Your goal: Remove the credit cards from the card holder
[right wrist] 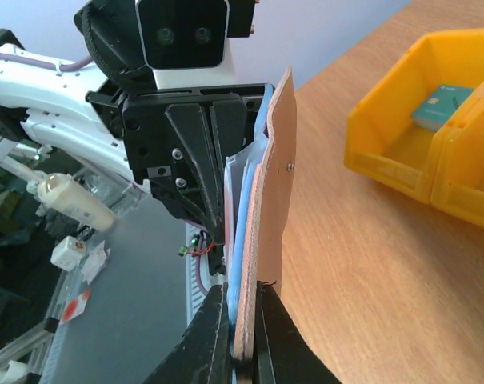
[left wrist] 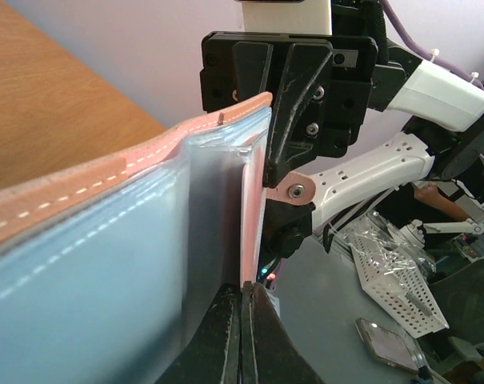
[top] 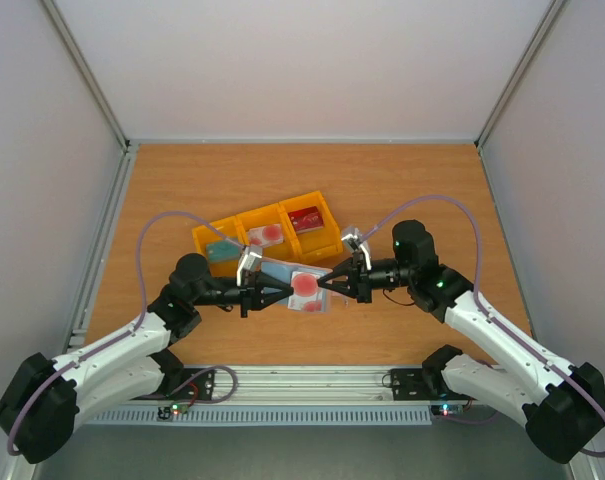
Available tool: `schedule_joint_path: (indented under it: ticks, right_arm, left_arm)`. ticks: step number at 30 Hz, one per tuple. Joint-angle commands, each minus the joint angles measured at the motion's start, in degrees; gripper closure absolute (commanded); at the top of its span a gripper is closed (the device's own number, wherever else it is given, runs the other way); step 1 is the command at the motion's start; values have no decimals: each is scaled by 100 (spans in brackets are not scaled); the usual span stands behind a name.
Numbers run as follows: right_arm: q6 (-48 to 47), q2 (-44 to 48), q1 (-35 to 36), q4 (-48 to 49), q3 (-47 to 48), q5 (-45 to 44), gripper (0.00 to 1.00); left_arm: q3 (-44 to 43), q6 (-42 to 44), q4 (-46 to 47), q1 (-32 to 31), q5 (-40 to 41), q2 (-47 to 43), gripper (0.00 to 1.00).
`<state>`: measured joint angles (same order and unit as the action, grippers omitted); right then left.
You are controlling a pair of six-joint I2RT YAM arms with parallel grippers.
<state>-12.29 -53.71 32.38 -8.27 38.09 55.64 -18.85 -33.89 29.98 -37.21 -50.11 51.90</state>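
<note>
My right gripper is going to release the card holder, which hangs above the table now, on the bare table (top: 319, 328), in the space between the yellow tray and the front edge.
The card holder (top: 275, 272) hangs above the table between both grippers, taupe-brown outside and pale blue-grey inside (left wrist: 106, 264). A whitish-pink card with a red blotch (top: 307, 285) lies in its right panel. My left gripper (top: 285, 291) comes in from the left. In the left wrist view its jaws (left wrist: 242, 290) are shut on that card's thin pink edge (left wrist: 252, 232). My right gripper (top: 327, 285) faces it from the right, shut (right wrist: 242, 288) on the card holder's brown edge (right wrist: 274, 160).
A yellow three-compartment tray (top: 322, 245) sits just behind the grippers. It holds a teal card (top: 222, 250), a whitish-pink card (top: 265, 236) and a dark red card (top: 304, 218). The tray (right wrist: 386, 152) and teal card (right wrist: 442, 104) also show in the right wrist view.
</note>
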Motion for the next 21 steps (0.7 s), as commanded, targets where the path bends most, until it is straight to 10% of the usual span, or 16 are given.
schedule_joint_path:
  ticks: [1,7,21]
  right_arm:
    - [-135,196,57,45,-1,80,99]
    - [-273,119,51,-170,103,271,99]
    - [-378,328,46,-350,117,165,99]
  left_arm:
    - [-40,102,246,25,23,-23,100]
    - [-161,191,436,30,-38,5,82]
    - [-244,228,151,52,-47,-67,100]
